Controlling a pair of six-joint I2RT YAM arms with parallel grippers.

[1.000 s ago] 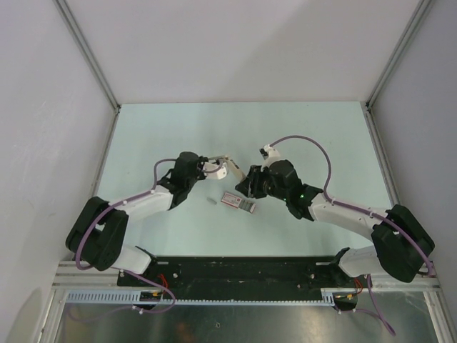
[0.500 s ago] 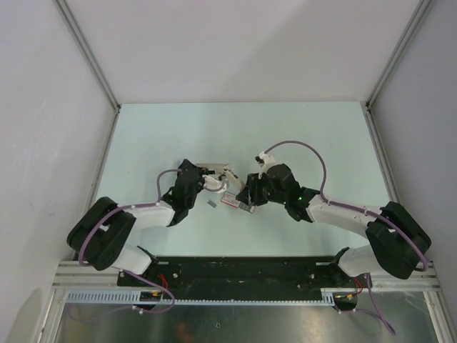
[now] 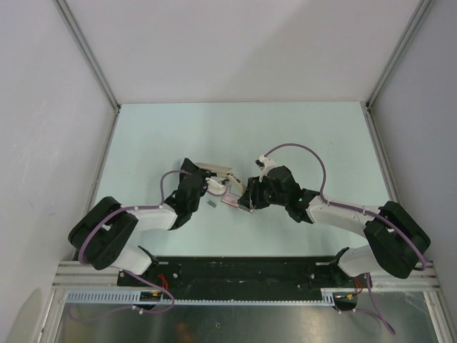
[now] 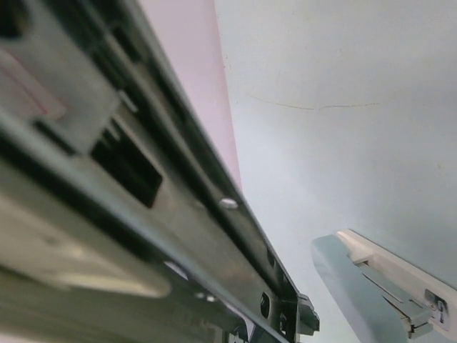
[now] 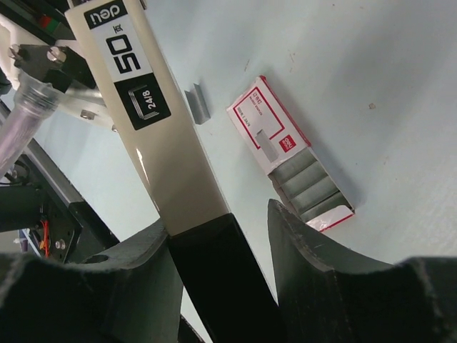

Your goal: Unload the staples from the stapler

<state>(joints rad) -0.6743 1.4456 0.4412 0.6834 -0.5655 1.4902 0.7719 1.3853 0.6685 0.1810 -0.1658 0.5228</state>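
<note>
The stapler will go down from my right gripper on the bare table (image 3: 238, 151) behind the staple box, toward the back wall.
The stapler (image 3: 218, 170) hangs open above the table between both arms. My left gripper (image 3: 216, 184) is shut on its grey metal magazine rail (image 4: 178, 214), which fills the left wrist view; the fingers themselves are hidden there. Another stapler, light blue and white, lies on the table at lower right. My right gripper (image 5: 218, 218) straddles the black front end of the stapler's cream top arm (image 5: 164, 143). Its left finger touches it and a gap shows by the right finger (image 5: 307, 264). One short grey strip of staples (image 5: 198, 104) lies on the table, also seen from above (image 3: 212, 204).
A flat pink-and-white staple box (image 5: 289, 153) lies open on the table under the right gripper, with rows of grey staples inside; it shows partly in the top view (image 3: 230, 201). The enclosure walls stand far off on the left, right and back.
The left gripper has carried the stapler nearer and lower. The right gripper has moved slightly nearer and lower, over the box, still round the stapler's top arm. The loose strip stays put.
</note>
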